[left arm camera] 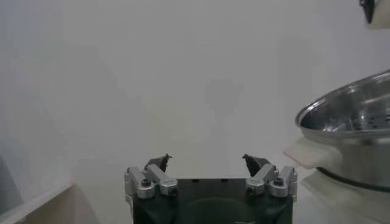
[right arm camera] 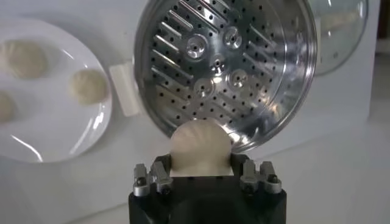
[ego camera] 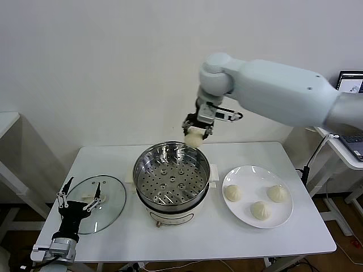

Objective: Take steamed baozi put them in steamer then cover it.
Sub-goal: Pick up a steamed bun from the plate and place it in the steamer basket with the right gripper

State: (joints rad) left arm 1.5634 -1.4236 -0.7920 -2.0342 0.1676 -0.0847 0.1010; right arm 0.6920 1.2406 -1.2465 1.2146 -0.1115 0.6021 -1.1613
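Note:
My right gripper should release the baozi on the perforated tray [ego camera: 174, 164] [right arm camera: 223, 103] between the tray's round dimples and the far rim of the steamer.
My right gripper [ego camera: 196, 135] is shut on one cream-white baozi [ego camera: 194, 137] and holds it in the air above the far rim of the steamer [ego camera: 171, 177]; the bun shows between the jaws in the right wrist view [right arm camera: 200, 145]. The steamer's perforated tray [right arm camera: 213, 67] holds nothing. Three more baozi [ego camera: 233, 193] lie on the white plate [ego camera: 249, 175] to the steamer's right. The glass cover [ego camera: 110, 204] lies flat on the table to the steamer's left. My left gripper [ego camera: 79, 195] is open and empty, pointing level toward the wall at the table's front left by the cover.
The white table [ego camera: 198, 241] carries everything; its front edge is close to the plate and cover. A wall stands right behind it. A side desk with a laptop [ego camera: 350, 82] is at the far right. The steamer's handle [left arm camera: 309, 154] shows in the left wrist view.

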